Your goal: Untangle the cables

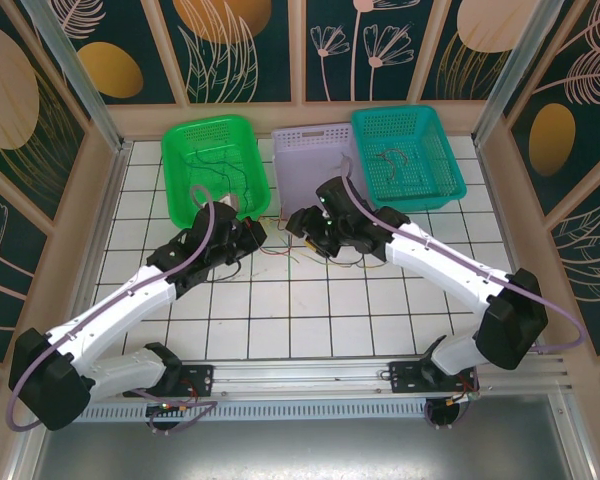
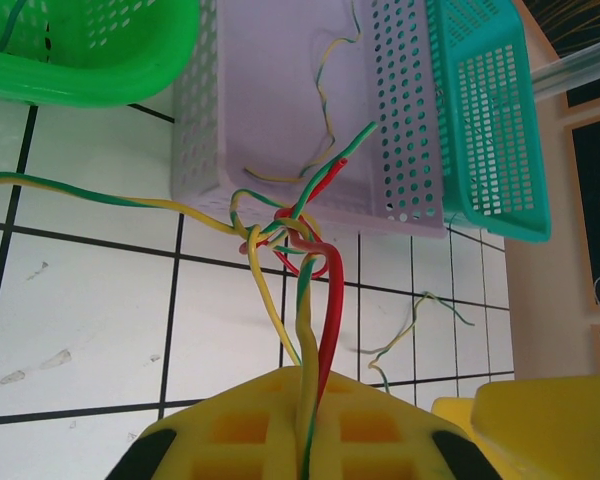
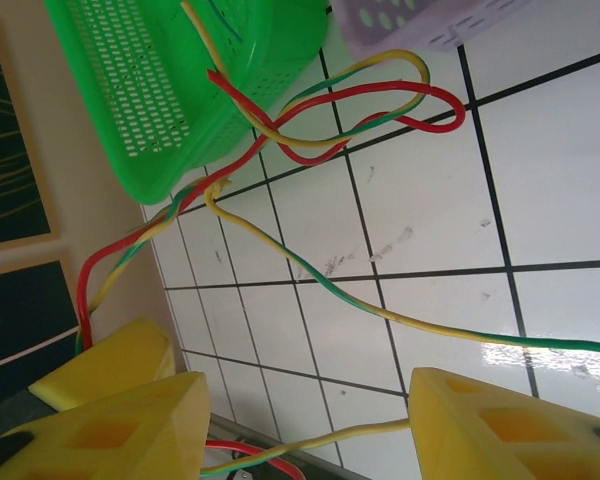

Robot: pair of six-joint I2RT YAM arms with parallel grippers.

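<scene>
My left gripper is holding the red cable together with the green-yellow cable. It should open and take the green-yellow cable alone (image 2: 304, 292), close to the knot.
The cables (image 2: 292, 236) form a knot of red, yellow and green-yellow wires over the white tiles, just in front of the lilac basket. My left gripper (image 2: 315, 405) is shut on a green-yellow strand and a red strand that rise from the knot. From above, this gripper (image 1: 252, 232) sits left of the cables (image 1: 280, 250). My right gripper (image 3: 305, 400) is open, its yellow fingers (image 3: 510, 430) wide apart, and a yellow-green wire (image 3: 320, 442) crosses the gap between them. It (image 1: 298, 222) hovers right of the knot. Twisted red and yellow loops (image 3: 350, 110) hang ahead of it.
A green basket (image 1: 212, 122) with thin dark wires stands at the back left. A lilac basket (image 1: 310, 170) is in the middle and a teal basket (image 1: 395, 110) holding a dark wire at the right. A loose green-yellow wire (image 2: 420, 320) lies on the tiles.
</scene>
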